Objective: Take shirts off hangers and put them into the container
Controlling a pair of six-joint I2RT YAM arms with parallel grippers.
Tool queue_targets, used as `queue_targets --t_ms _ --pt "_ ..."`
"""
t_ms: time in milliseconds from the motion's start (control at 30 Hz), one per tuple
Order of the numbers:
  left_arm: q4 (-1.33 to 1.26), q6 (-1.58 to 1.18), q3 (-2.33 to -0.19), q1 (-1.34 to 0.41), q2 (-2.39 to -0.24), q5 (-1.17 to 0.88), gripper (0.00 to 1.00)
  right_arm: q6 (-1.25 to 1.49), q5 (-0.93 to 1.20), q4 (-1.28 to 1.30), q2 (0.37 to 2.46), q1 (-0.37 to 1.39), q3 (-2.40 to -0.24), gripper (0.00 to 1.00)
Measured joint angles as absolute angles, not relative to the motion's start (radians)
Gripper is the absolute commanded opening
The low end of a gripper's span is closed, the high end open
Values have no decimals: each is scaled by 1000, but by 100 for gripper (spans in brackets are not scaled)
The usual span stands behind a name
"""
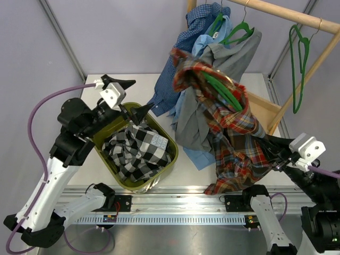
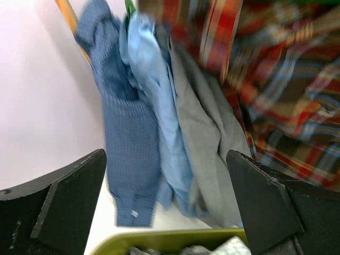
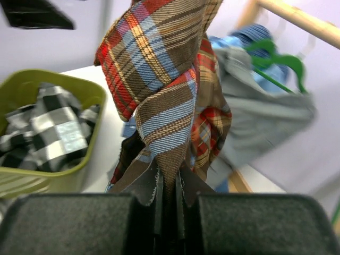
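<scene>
Next, I will open my right gripper to release the plaid shirt, but only once my left gripper has closed on it and can hold it up. The plaid shirt still drapes over a green hanger.
My right gripper [image 3: 169, 196] is shut on a fold of the red and brown plaid shirt [image 1: 234, 138], high over the table's right. That shirt still drapes over a green hanger [image 1: 223, 90], off the rod. My left gripper [image 1: 132, 98] hangs open and empty over the far side of the olive container [image 1: 114, 175]. A black-and-white check shirt [image 1: 138, 151] lies in the container. Beyond the open left fingers [image 2: 69, 202] hang the dark blue shirt [image 2: 125, 133], the light blue shirt [image 2: 159, 106] and the grey shirt [image 2: 207, 138].
A wooden rod [image 1: 287, 13] crosses the top right and carries a bare green hanger [image 1: 298, 69]. A wooden box [image 1: 265, 109] sits behind the plaid shirt. The hanging shirts reach down to the table between the container and the box.
</scene>
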State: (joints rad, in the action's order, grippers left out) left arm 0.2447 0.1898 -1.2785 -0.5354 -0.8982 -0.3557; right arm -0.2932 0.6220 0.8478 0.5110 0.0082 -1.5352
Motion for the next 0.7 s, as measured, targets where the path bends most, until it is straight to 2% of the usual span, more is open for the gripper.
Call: queue_targets --t_ms 333,600,700 --pt "395 433 -1314 -535 -748 -394 99 -461 1006 966 783 7 -1653 0" --pt "627 554 -1335 -535 -686 -396 99 -786 1104 1236 1007 7 -1755 0" --pt "693 565 -1335 -535 -696 -418 94 -928 1127 1309 1055 7 -1776 0"
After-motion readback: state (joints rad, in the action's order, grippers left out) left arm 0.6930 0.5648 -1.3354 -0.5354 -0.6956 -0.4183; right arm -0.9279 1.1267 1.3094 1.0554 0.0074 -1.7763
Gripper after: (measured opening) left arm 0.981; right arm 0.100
